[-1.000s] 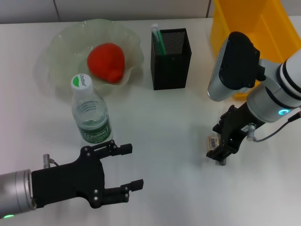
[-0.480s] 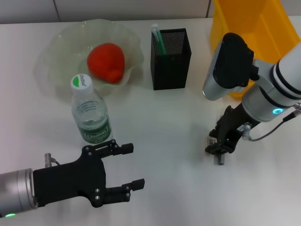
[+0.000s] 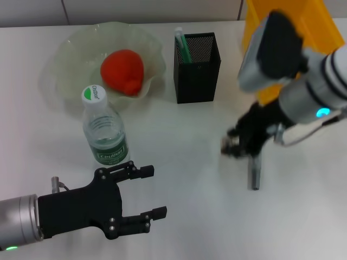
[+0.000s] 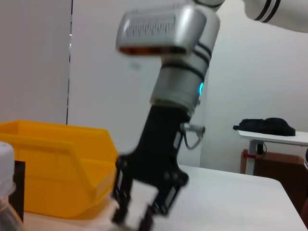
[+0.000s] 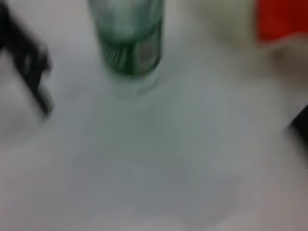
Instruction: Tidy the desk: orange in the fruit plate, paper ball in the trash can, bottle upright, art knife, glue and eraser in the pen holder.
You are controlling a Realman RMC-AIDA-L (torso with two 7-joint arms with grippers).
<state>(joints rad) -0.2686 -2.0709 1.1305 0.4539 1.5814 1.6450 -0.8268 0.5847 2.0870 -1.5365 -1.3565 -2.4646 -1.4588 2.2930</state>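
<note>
Next, I drop the eraser from my right gripper inside the black mesh pen holder (image 3: 199, 50), beside the green-and-white glue.
My right gripper (image 3: 234, 145) hangs blurred above the table in front of the black mesh pen holder (image 3: 197, 67), shut on a small pale eraser (image 3: 227, 146). Just right of it the grey art knife (image 3: 254, 174) lies on the table. A green-and-white stick, likely the glue (image 3: 181, 45), stands in the holder. The orange (image 3: 122, 71) rests in the pale fruit plate (image 3: 73, 51). The bottle (image 3: 104, 131) stands upright, its base blurred in the right wrist view (image 5: 130, 43). My left gripper (image 3: 142, 192) is open, low near the bottle. The yellow trash can (image 3: 295, 24) is behind my right arm. The paper ball is out of view.
The left wrist view shows my right arm's gripper (image 4: 142, 211) above the table beside the yellow trash can (image 4: 57, 168). The table is white, with bare surface between the bottle and the art knife.
My right gripper has risen off the table and moved left and back with the eraser, uncovering the art knife on the table. The left arm has not moved.
</note>
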